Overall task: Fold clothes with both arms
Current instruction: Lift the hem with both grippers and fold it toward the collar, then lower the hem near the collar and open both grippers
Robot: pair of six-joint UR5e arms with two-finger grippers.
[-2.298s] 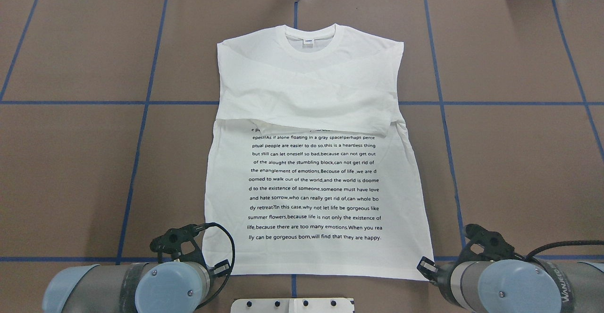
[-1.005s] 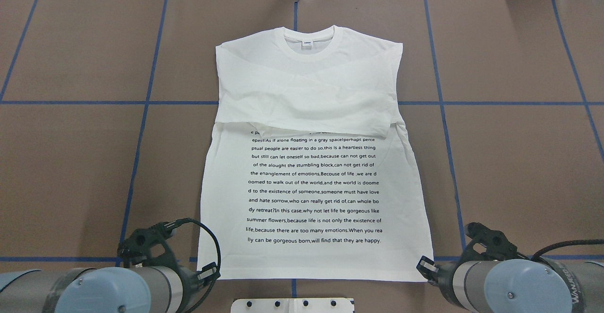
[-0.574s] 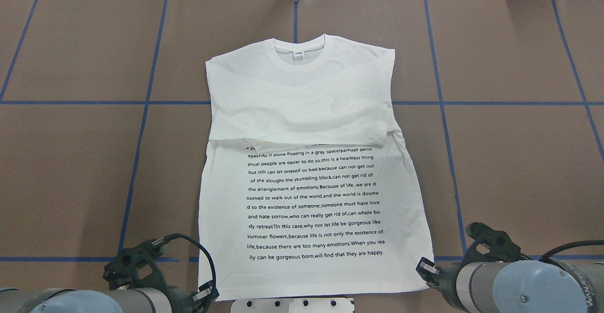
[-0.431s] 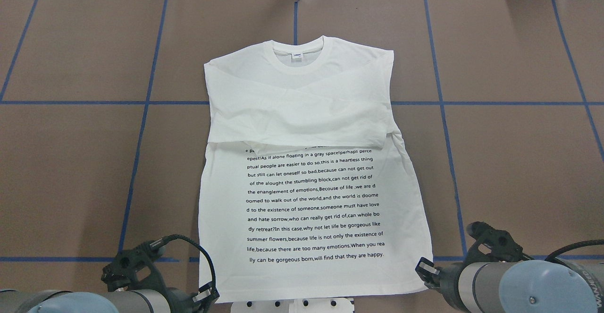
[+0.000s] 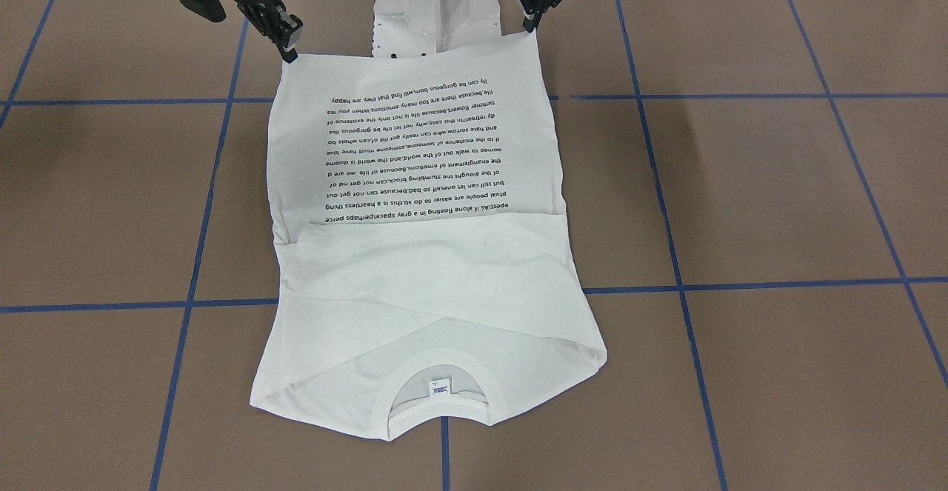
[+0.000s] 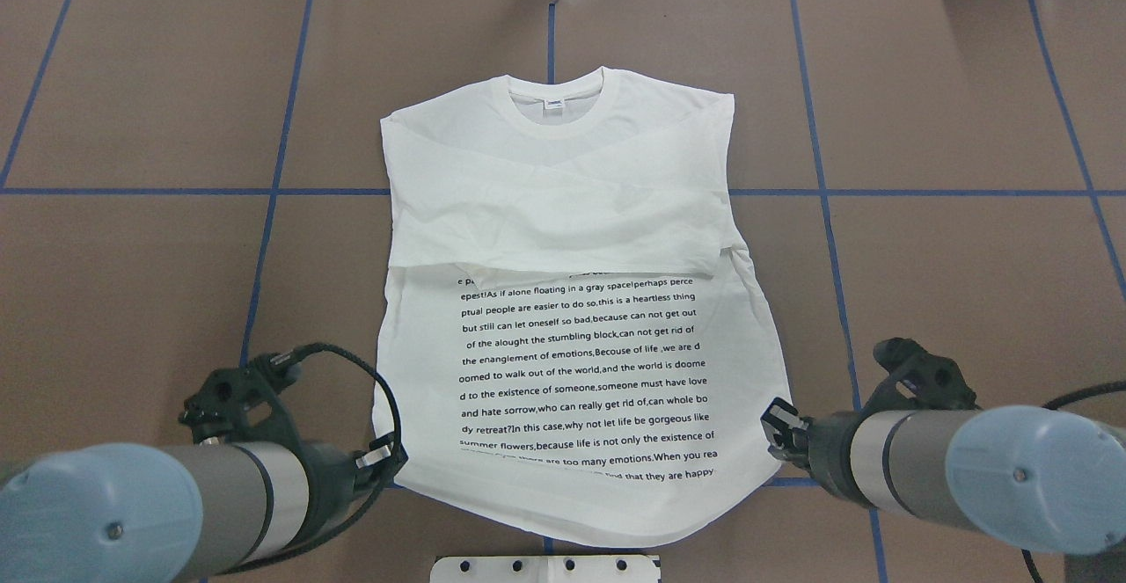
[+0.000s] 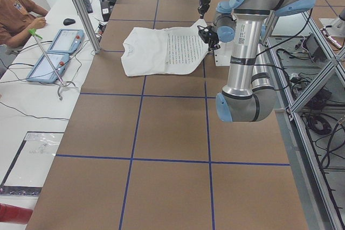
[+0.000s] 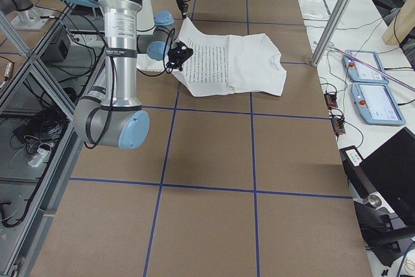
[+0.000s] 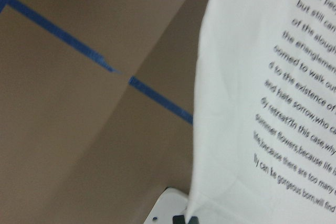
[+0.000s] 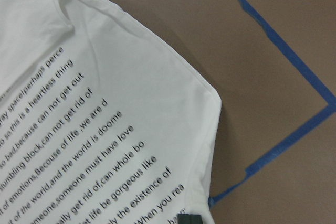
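Next, my left gripper releases the hem corner it has, now hanging above the table, onto the white T-shirt's far shoulder corner (image 5: 601, 358), which is straight across on the same side.
The white T-shirt (image 6: 563, 214) lies text side up on the brown table, collar (image 6: 556, 108) far from me and sleeves folded across the chest. My left gripper (image 6: 387, 460) is shut on the near left hem corner. My right gripper (image 6: 772, 429) is shut on the near right one. Both corners hang above the table and the hem (image 6: 607, 530) sags between them. From the front, the left gripper (image 5: 530, 23) and right gripper (image 5: 290, 45) pinch the two corners of the shirt (image 5: 437, 276). Both wrist views show cloth (image 9: 262, 103) (image 10: 105, 129) hanging from the fingers.
The white pedestal base (image 6: 545, 567) sits just under the raised hem at the table's near edge. Blue tape lines (image 6: 264, 192) grid the brown table. In the exterior left view, a person (image 7: 16, 9) sits at a side desk with tablets (image 7: 54, 52), behind a metal post (image 7: 81, 9).
The shirt first slid toward me as the left gripper pulled back. Now both grippers have moved up and forward, lifting the hem corners so that the hem sags in the middle.
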